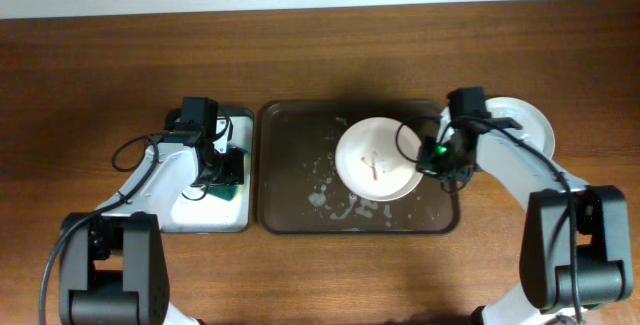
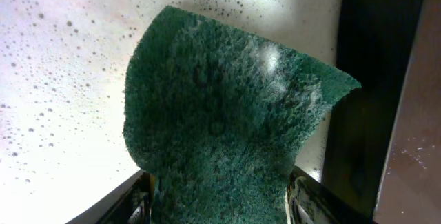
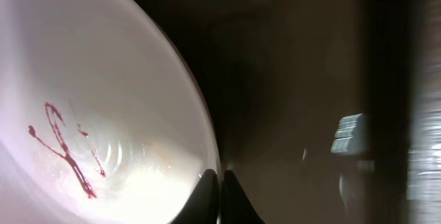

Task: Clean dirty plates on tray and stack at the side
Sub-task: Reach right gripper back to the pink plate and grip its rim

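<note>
The smeared white plate lies off the brown tray's middle, away from my left gripper's green sponge, so my right gripper should shift it nearer and regrip its rim [image 1: 419,173].
A white plate [image 1: 378,158] with a reddish smear [image 3: 63,148] at its centre lies in the right half of the dark brown tray [image 1: 300,165]. My right gripper [image 1: 432,155] is shut on this plate's right rim; in the right wrist view the gripper [image 3: 219,181] pinches the plate [image 3: 103,93] at its edge. Over the small foamy tray [image 1: 205,220], my left gripper [image 1: 216,170] is shut on the green sponge [image 1: 229,189]. The left wrist view shows that sponge [image 2: 220,100] filling the gap of the gripper [image 2: 220,200] and curling upward.
Another pale plate [image 1: 528,123] rests on the table right of the brown tray, partly under my right arm. Foam patches [image 1: 322,190] dot the brown tray's floor. The small tray's soapy white inside [image 2: 55,79] lies beneath the sponge.
</note>
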